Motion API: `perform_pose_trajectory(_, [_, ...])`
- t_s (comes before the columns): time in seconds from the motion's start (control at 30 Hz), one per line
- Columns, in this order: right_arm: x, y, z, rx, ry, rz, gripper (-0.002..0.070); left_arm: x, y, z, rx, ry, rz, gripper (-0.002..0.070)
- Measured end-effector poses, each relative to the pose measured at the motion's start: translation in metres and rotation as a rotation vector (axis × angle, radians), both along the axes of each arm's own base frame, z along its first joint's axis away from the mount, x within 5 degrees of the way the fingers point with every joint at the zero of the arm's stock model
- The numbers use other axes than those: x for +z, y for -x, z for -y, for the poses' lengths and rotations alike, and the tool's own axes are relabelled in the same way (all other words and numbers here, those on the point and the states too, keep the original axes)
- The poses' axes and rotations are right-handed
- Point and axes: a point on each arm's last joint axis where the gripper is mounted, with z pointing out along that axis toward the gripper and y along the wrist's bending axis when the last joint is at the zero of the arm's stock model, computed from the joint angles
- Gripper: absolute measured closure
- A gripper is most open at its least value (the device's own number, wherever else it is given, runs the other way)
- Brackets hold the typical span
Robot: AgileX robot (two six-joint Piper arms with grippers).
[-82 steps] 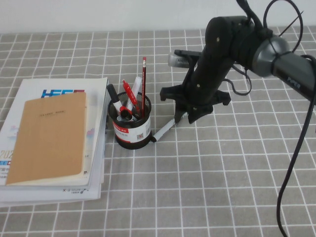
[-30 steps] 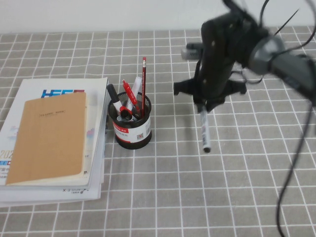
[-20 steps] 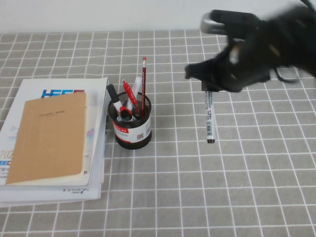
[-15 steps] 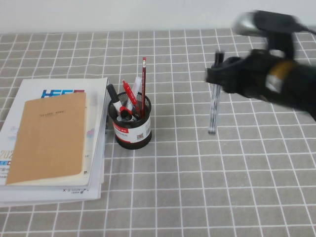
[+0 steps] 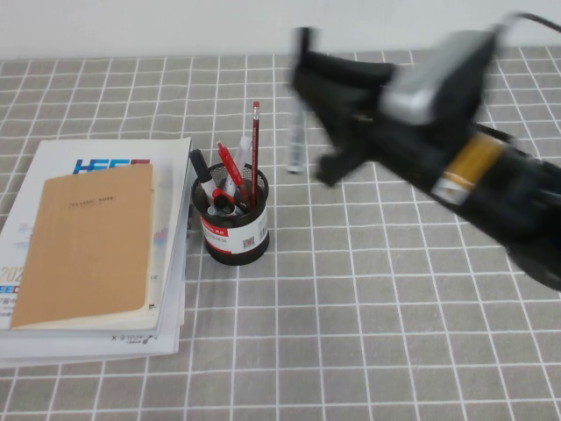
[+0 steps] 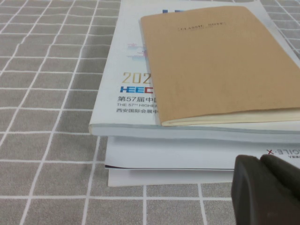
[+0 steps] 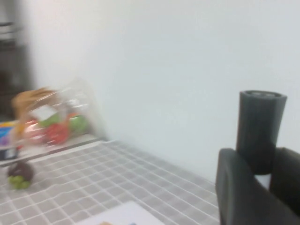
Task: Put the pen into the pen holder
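The pen, now raised above the table, will be released by my right gripper inside the mesh pen holder (image 5: 216, 205), among the red pens and the black marker.
The pen (image 5: 295, 145), white barrel with black ends, hangs nearly upright in my right gripper (image 5: 308, 83), which is shut on its upper part. It is raised above the table, just right of and behind the pen holder (image 5: 234, 230). The holder is a black mesh cup with a white and red label, and it holds red pens, a dark-red pencil and a black marker. In the right wrist view the pen's black end (image 7: 260, 126) sticks up between the shut fingers of the right gripper (image 7: 260, 157). My left gripper (image 6: 260, 161) is shut and empty, low by the book stack.
A stack of white books (image 5: 96, 289) topped by a brown notebook (image 5: 88, 241) lies left of the holder; it also fills the left wrist view (image 6: 197, 79). The grey checked cloth (image 5: 351, 351) covers the table. The right arm (image 5: 473, 184) spans the right side.
The right arm has lifted the pen off the cloth, carried it out to the right, then swung it back left; the pen now hangs just behind and right of the holder.
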Motion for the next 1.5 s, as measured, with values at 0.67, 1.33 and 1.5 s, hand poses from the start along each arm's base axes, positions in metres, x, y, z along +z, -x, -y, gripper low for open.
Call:
perform_pose_trajectory(0.67, [-0.078,-0.073,-0.075,0.091,0.067,-0.084,0.0586,0.0,0.0,0.0,0.0,0.0,0.0,0.068])
perform_pose_trajectory(1.33, [-0.06,-0.068,-0.072,0.096,0.125,-0.05,0.0459,0.0,0.0,0.0,0.0,0.0,0.0,0.068])
perform_pose_trajectory(1.5, [-0.026,-0.055,-0.058,0.04,0.206,-0.034,0.0654,0.0,0.0,0.0,0.0,0.0,0.0,0.068])
